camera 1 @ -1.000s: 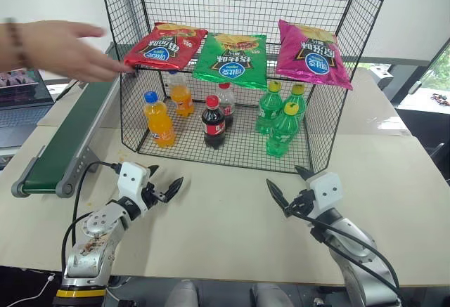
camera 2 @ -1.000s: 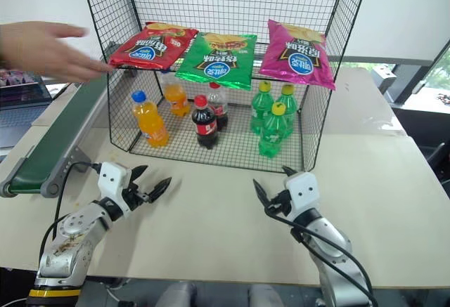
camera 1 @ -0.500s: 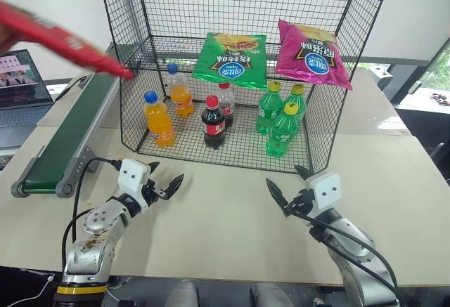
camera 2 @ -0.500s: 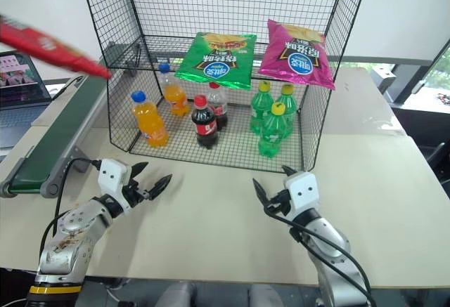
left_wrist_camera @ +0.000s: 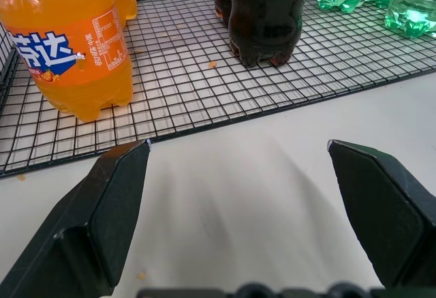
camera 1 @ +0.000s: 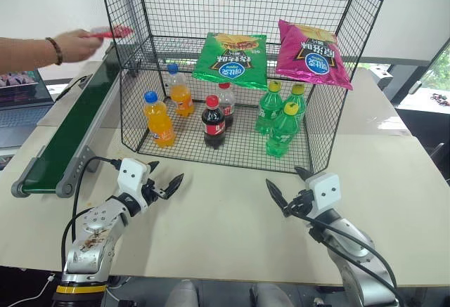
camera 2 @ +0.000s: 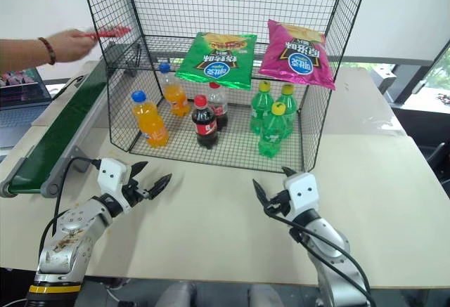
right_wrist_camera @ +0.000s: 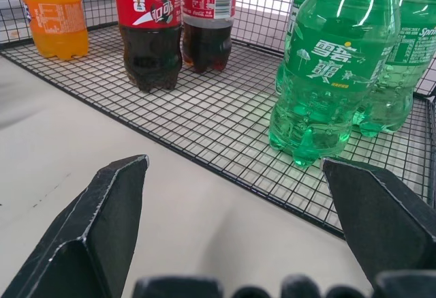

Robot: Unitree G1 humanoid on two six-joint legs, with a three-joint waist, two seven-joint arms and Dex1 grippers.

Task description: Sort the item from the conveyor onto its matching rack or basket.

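My left gripper needs to next move to close its fingers on the edge of the red chip bag at the dark green conveyor's near end (camera 1: 29,181).
A person's hand (camera 1: 74,43) holds the red chip bag (camera 1: 112,33) edge-on above the far end of the dark green conveyor (camera 1: 67,135), just left of the black wire rack (camera 1: 133,121). The bag shows as a thin red sliver. My left gripper (camera 1: 167,172) hovers open and empty over the table in front of the rack's left part; in the left wrist view its fingers (left_wrist_camera: 109,209) frame bare tabletop. My right gripper (camera 1: 283,176) is open and empty before the rack's right part, facing green bottles (right_wrist_camera: 327,73).
On the rack's middle shelf lie a green bag (camera 1: 232,57) and a magenta bag (camera 1: 313,54). Its bottom tier holds orange soda (camera 1: 158,119), cola (camera 1: 213,121) and green bottles (camera 1: 281,128). A laptop (camera 1: 21,89) sits far left. Bare tabletop (camera 1: 225,230) lies between my grippers.
The person pulled the red bag off the rack's middle shelf, swung it left and now holds it edge-on above the conveyor's far end. Both grippers stayed still.
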